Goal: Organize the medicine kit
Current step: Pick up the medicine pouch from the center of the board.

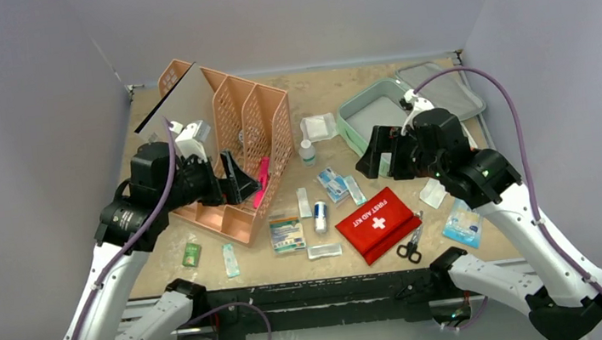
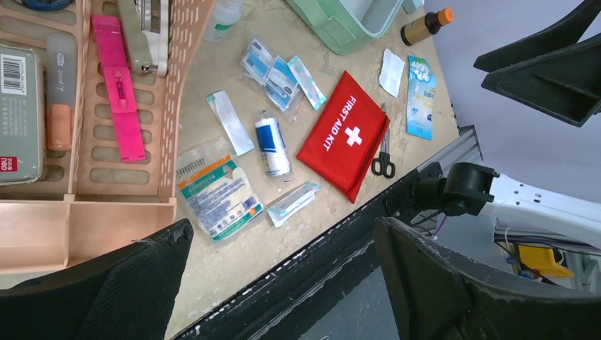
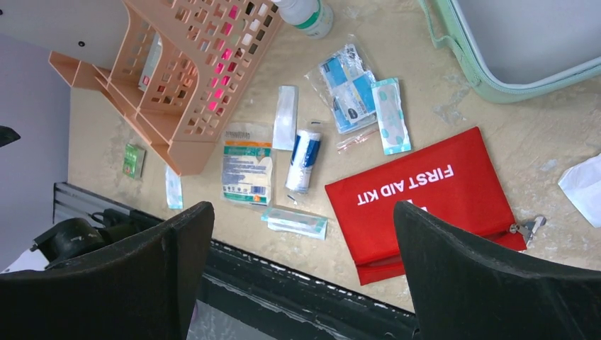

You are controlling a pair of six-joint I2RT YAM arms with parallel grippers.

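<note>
I should next move my right gripper to the red first aid pouch and close it on the middle of its zipper edge (image 1: 395, 236), near the white cross.
The medicine kit (image 1: 360, 120) is a mint-green case lying open at the back right, its grey-lined lid (image 1: 453, 88) folded back. Its wall also shows in the left wrist view (image 2: 333, 28) and the right wrist view (image 3: 464, 60). My left gripper (image 1: 234, 177) hovers open beside the orange rack, nothing between its fingers (image 2: 283, 234). My right gripper (image 1: 373, 157) hangs open just in front of the kit, also holding nothing (image 3: 303, 212). Loose supplies lie between them: a red first aid pouch (image 1: 378, 223), a bandage roll (image 1: 321, 216), a gauze packet (image 1: 287, 232), scissors (image 1: 410, 247).
An orange mesh rack (image 1: 242, 134) stands at the left with a pink item (image 1: 263, 183) in it. A white bottle (image 1: 307, 152), plaster packets (image 1: 335, 185), a small green packet (image 1: 192, 253) and a blue packet (image 1: 464, 224) lie about. The table's front edge (image 1: 310, 282) is close.
</note>
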